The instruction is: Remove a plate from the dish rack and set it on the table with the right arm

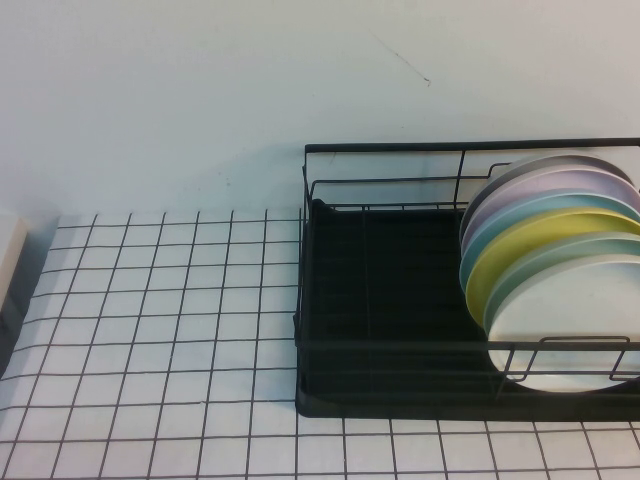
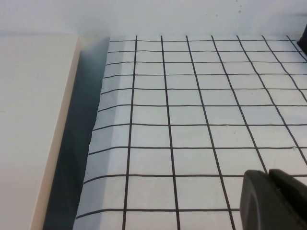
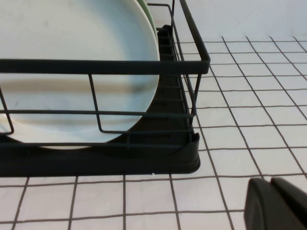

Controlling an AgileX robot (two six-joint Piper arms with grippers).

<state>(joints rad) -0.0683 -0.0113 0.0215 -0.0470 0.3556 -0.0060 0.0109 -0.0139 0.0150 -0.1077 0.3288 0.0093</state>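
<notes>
Next, my right gripper moves to the whitish plate's upper rim (image 1: 634,260), in front of the pale green plate, and closes there.
The black wire dish rack (image 1: 400,147) stands on the right half of the gridded white table (image 1: 150,330). Several plates stand on edge at its right end. The front one is the whitish plate (image 1: 570,320). In the right wrist view this plate (image 3: 72,43) leans behind the rack's front rail (image 3: 96,66). My right gripper (image 3: 269,184) is shut and empty. It hovers over the table (image 3: 230,124) just outside the rack's corner. My left gripper (image 2: 267,173) is shut and empty over bare table (image 2: 192,105). Neither gripper shows in the high view.
Behind the whitish plate stand a pale green plate (image 1: 600,245), a yellow plate (image 1: 530,245), and teal and lavender ones. A white block (image 1: 10,260) sits at the table's left edge, close to the left gripper (image 2: 33,120). A plain wall lies behind.
</notes>
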